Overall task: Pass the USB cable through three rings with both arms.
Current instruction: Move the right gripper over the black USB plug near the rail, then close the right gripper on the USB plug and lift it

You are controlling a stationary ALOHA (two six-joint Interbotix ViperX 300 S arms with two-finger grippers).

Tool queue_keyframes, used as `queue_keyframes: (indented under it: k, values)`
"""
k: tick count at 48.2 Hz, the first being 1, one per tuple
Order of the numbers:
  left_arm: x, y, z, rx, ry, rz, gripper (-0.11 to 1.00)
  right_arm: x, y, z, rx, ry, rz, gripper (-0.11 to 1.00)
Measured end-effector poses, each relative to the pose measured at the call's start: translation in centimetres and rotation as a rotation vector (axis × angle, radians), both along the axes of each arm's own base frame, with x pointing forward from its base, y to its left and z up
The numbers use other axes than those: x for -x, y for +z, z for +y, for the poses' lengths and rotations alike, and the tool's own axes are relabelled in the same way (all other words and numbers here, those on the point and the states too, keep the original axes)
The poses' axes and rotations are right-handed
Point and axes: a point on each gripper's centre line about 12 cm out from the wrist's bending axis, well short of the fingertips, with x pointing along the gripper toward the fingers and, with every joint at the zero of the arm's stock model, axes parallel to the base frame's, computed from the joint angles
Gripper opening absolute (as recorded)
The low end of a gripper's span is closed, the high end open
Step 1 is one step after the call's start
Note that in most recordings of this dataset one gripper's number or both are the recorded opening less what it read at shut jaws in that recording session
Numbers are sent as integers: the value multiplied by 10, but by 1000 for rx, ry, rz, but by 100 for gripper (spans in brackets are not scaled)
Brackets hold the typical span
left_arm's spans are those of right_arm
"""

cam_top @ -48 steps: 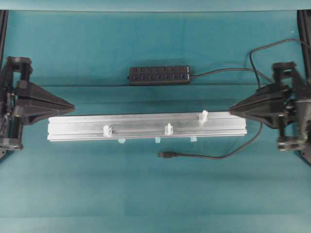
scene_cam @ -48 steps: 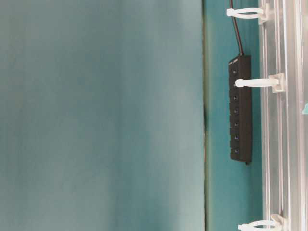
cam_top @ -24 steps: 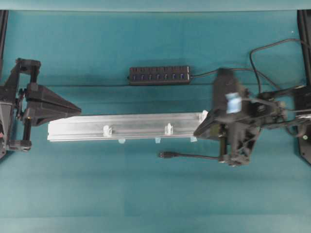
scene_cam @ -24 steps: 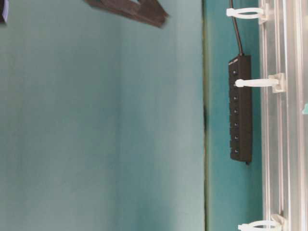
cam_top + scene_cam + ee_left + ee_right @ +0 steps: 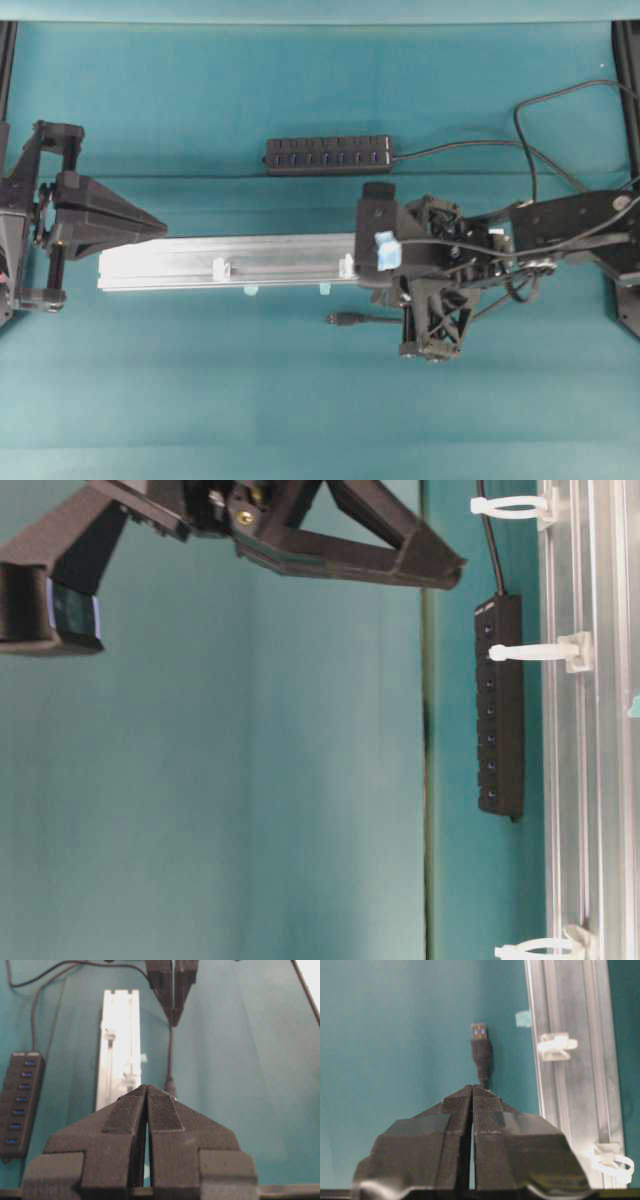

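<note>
My right gripper is to close next on the narrow back end of the plug point(image 5: 363, 319) point(image 5: 483, 1079), at the point where the cord of the USB cable begins.
The USB cable point(image 5: 375, 321) lies on the teal cloth in front of the rail, and its plug point(image 5: 340, 319) points left. The silver rail point(image 5: 180, 262) carries two visible rings point(image 5: 221, 269) point(image 5: 346, 266); the right arm point(image 5: 430, 270) covers the rail's right part. My right gripper point(image 5: 472, 1087) is shut and empty. It hovers above the cable just behind the plug point(image 5: 480, 1035), tilted down toward the table point(image 5: 458, 577). My left gripper point(image 5: 165, 228) is also shut and empty, at the rail's left end. The table-level view shows three rings point(image 5: 510, 507) point(image 5: 530, 652) point(image 5: 535, 947).
A black USB hub point(image 5: 328, 155) lies behind the rail, and its cord runs off to the right. Small pale blue tape tabs point(image 5: 250, 291) point(image 5: 325, 289) stick out along the rail's front edge. Loose black wires loop at the right rear point(image 5: 540, 110).
My right arm has swung from the rail's right end to the middle and now hangs above the cable behind the plug. The left arm shifted slightly, then stayed still.
</note>
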Motion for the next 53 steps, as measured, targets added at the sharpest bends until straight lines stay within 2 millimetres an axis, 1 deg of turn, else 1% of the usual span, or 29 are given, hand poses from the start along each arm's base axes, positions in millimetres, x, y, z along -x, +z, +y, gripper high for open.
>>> queue_keyframes:
  k: [13,17,20,23,25,33,37,39,40,44,53]
  values:
    - [0,-2,0,0,2,17,2,-6,-4,1,6,4,20,-8]
    - [0,-2,0,0,2,17,2,-7,-4,3,7,9,24,-5]
    - [0,-2,0,-2,0,17,2,-7,-5,4,8,14,30,2]
    - [1,-2,0,0,0,15,2,-8,-6,5,7,15,38,11]
    - [0,-2,0,0,0,17,2,-8,-6,6,5,15,41,20]
    - [0,-2,0,0,0,17,2,-10,-12,9,7,24,73,69]
    - [0,-2,0,0,2,18,2,-11,-15,11,8,28,86,89]
    - [1,-2,0,0,0,15,2,-12,-17,11,10,28,88,95]
    - [0,-2,0,0,0,17,2,-12,-17,11,10,30,91,96]
    - [0,-2,0,0,0,17,2,-14,-22,12,11,30,102,93]
    - [1,-2,0,-2,0,17,2,-19,-36,12,14,29,140,93]
